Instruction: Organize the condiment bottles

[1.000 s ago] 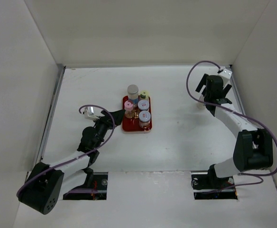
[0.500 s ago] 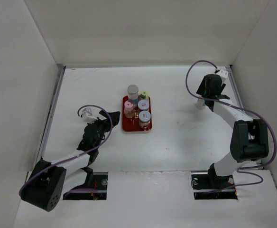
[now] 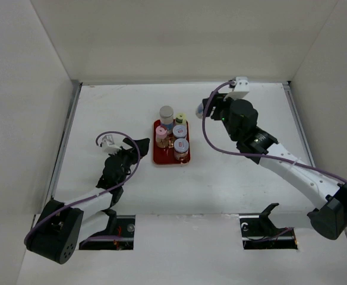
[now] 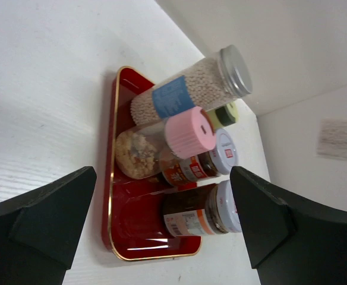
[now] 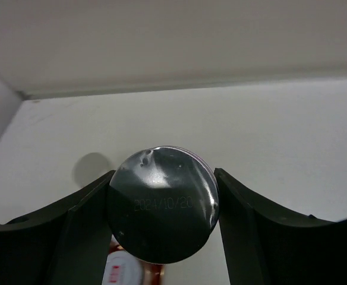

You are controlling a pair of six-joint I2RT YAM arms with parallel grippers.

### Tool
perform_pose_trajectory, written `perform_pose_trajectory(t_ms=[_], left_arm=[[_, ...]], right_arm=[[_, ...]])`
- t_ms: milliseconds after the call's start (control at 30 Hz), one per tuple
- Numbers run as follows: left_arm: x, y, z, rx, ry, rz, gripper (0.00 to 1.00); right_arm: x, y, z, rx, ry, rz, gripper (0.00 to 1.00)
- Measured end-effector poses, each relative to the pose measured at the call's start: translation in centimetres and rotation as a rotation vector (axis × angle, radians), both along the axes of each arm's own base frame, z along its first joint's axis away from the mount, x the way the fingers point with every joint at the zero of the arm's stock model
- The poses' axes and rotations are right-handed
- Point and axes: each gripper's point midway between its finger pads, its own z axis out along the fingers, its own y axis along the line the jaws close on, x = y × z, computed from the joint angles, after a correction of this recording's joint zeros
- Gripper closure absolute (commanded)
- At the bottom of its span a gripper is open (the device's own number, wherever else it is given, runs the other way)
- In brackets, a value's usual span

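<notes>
I should let go of the silver-capped bottle, now in the air beside the tray, with my right gripper on the tray's bare near corner [image 3: 162, 155], in front of the pink-capped bottle.
Five condiment bottles stand on the red tray [image 3: 161, 161]: a tall grey-capped one [image 3: 166, 111], a yellowish-capped one [image 3: 181, 119], a pink-capped one [image 3: 161, 134] and two blue-grey-capped jars [image 3: 180, 130] [image 3: 181, 145]. In the left wrist view the tall bottle [image 4: 188, 92] shows a blue label, beside the pink cap [image 4: 188, 132]. My left gripper [image 3: 142, 144] is open just left of the tray, holding nothing. My right gripper [image 3: 206, 108] hangs in the air right of the tray's far end, shut on a silver-capped bottle [image 5: 163, 202].
White walls enclose the table on three sides. The near-left corner of the tray [image 4: 132, 228] is bare. A white-capped jar [image 5: 123, 270] on the tray shows just below the held bottle.
My right gripper closed on the silver-capped bottle at the far right, then swung left with it towards the tray. My left gripper drew back slightly from the tray.
</notes>
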Motion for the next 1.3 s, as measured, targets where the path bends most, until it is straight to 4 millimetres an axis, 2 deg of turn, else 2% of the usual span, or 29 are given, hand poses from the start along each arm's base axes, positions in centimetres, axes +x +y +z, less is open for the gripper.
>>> perform_pose_trajectory(t_ms=[67, 167, 333, 500, 733, 933, 1100, 1200, 1300], left_arm=[[0.1, 0.5, -0.6, 0.001, 0.027, 0.017, 0.0], [0.2, 1.7, -2.1, 0.003, 0.087, 0.061, 0.0], [0.1, 2.6, -3.3, -0.001, 0.14, 0.096, 0.0], [0.0, 2.6, -3.6, -0.005, 0.155, 0.098, 0.0], [0.0, 2.6, -3.6, -0.01, 0.158, 0.098, 0.0], [-0.1, 2.6, -4.3, -0.004, 0.178, 0.099, 0.0], [-0.2, 2.6, -5.3, 0.006, 0.21, 0.1, 0.0], [-0.2, 2.7, -5.8, 0.012, 0.227, 0.101, 0.0], [-0.3, 2.7, -5.9, 0.014, 0.232, 0.103, 0.0]], right_arm=[[-1.3, 3.9, 1.2, 0.016, -0.027, 0.1, 0.52], [-2.8, 8.5, 1.1, 0.013, -0.026, 0.211, 0.52], [-4.8, 15.1, -2.4, -0.04, 0.038, 0.357, 0.52], [-6.5, 18.8, -6.7, -0.095, 0.114, 0.444, 0.52], [-6.0, 20.5, -12.2, -0.16, 0.202, 0.453, 0.51], [-5.4, 21.0, -15.1, -0.18, 0.216, 0.443, 0.48], [-5.2, 21.2, -16.3, -0.191, 0.222, 0.431, 0.33], [-5.2, 21.6, -17.0, -0.197, 0.224, 0.431, 0.21], [-5.5, 22.1, -16.7, -0.189, 0.208, 0.44, 0.12]])
